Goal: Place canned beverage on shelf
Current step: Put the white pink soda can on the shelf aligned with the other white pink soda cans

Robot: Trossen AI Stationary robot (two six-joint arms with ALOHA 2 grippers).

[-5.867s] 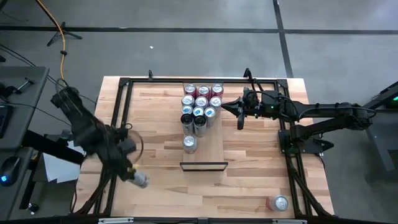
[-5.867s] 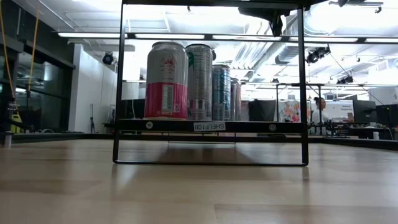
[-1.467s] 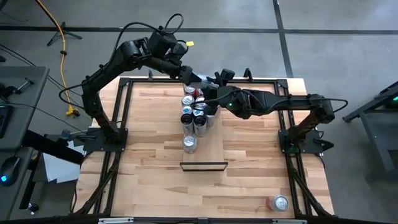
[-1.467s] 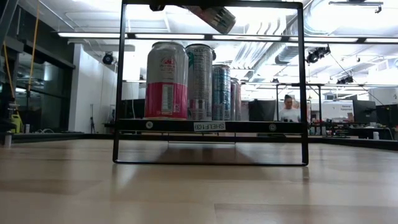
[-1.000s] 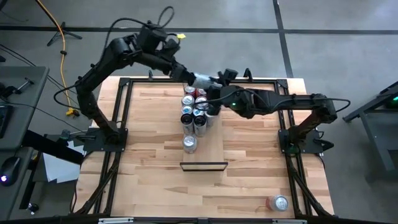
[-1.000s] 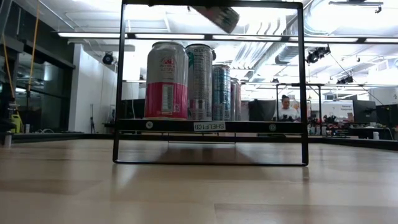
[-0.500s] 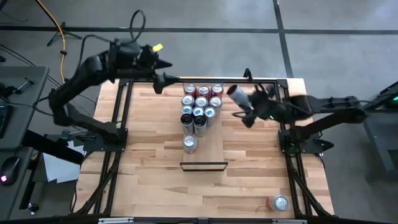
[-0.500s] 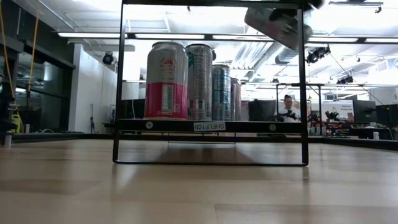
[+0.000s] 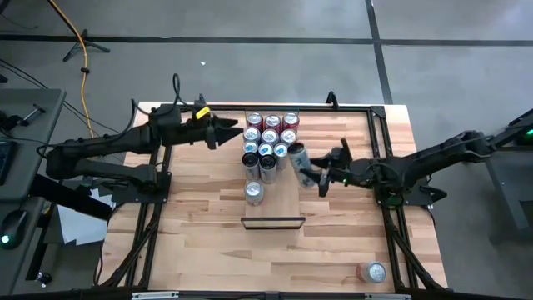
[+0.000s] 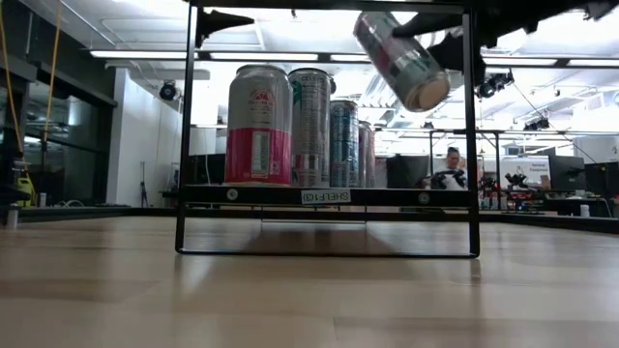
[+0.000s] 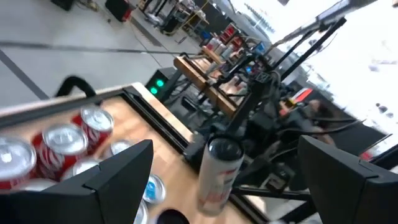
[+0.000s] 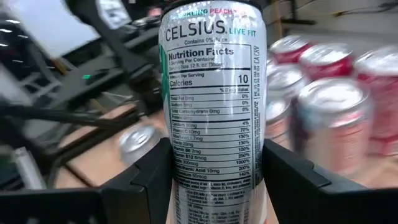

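Observation:
Next, my right gripper releases the silver can on the shelf [image 9: 285,178] beside the black-topped cans at the group's near edge.
A silver beverage can [image 9: 296,156] hangs tilted just right of the can cluster [image 9: 268,137], with my right gripper [image 9: 319,177] shut on it. In the low view the can [image 10: 400,59] is high up, to the right of the cans on the shelf. The cluster stands on the far part of the shelf [image 9: 287,200], a long light wood panel with a dark strip [image 9: 272,222] at its near end. A single can [image 9: 254,192] stands nearer. My left gripper [image 9: 231,133] is open, left of the cluster and touching nothing. Its wrist view shows the held can [image 11: 216,174] beyond its fingers. My right gripper pinches the can's side wall, on its lower half [image 12: 214,180], between its two fingers [image 12: 146,183]. The fingers come roughly level from the table's right and lie across the can. The can is tilted and lifted clear of the shelf and the other cans.
A black frame [image 9: 166,167] runs around the tabletop, and a black stand [image 10: 329,198] carries the shelf. One more can [image 9: 372,272] stands at the table's near right corner. Bare wood lies near and to both sides of the shelf. A person [image 10: 448,169] is in the room behind.
Both grippers were together at the can above the cluster. My right gripper has carried the can off toward the right edge, then down and toward the near side, rolling, so the can now hangs tilted beside the cluster. My left gripper has drawn back toward the left edge and sunk.

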